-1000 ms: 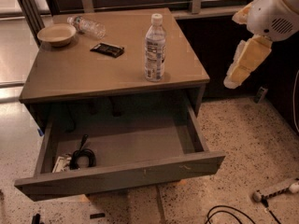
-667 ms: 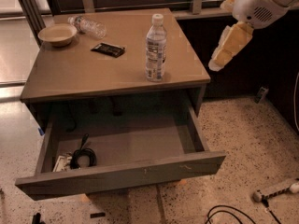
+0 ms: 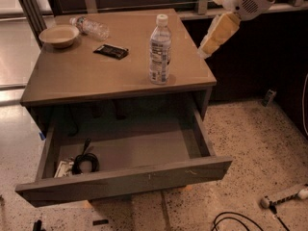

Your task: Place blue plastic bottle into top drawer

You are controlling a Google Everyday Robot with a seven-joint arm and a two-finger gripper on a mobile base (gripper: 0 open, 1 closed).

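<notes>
The robot's gripper needs to move to the upright plastic bottle next and close on the bottle's upper half (image 3: 160, 42), just under the bottle's white cap and neck.
The clear plastic bottle (image 3: 159, 50) stands upright near the table's front right, with a white cap and a blue-and-white label. The top drawer (image 3: 125, 179) is pulled open below the tabletop; a black cable coil and a small item lie in its left front corner. My gripper (image 3: 215, 38) hangs from the white arm at the upper right, just off the table's right edge, to the right of the bottle and apart from it. It holds nothing that I can see.
A tan bowl (image 3: 59, 35), a small label-less clear bottle lying on its side (image 3: 90, 27) and a black packet (image 3: 111, 51) sit at the table's back left. A power strip (image 3: 284, 195) and cables lie on the floor at the right.
My arm and gripper have moved back and to the left, from beside the table's right side toward its back right corner. The bottle and drawer have not moved.
</notes>
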